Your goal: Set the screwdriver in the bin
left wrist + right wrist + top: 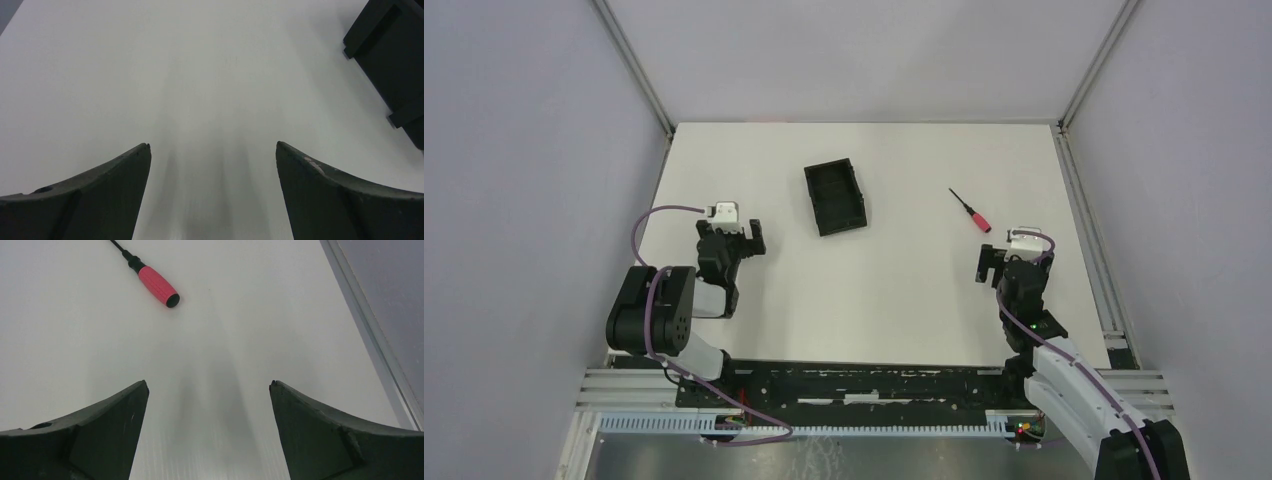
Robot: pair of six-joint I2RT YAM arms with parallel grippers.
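Observation:
The robot's right gripper should next grab the screwdriver by the front end of its red handle point(975, 215) point(146, 274), just behind the black part of the handle.
The screwdriver point(971, 211), red handle and thin black shaft, lies flat on the white table at the right, its tip pointing far left. In the right wrist view its handle point(157, 286) shows ahead and left of the fingers. My right gripper point(1012, 258) hovers just near of it, open and empty point(208, 385). The black bin point(835, 198) sits at the table's middle back, its corner at the right edge of the left wrist view point(390, 60). My left gripper point(734, 238) is open and empty point(212, 145), left of the bin.
A metal rail point(1089, 235) borders the table on the right, close to the right arm. Grey walls enclose the table on the left, back and right. The arm bases stand on a slotted frame point(864, 385) at the near edge.

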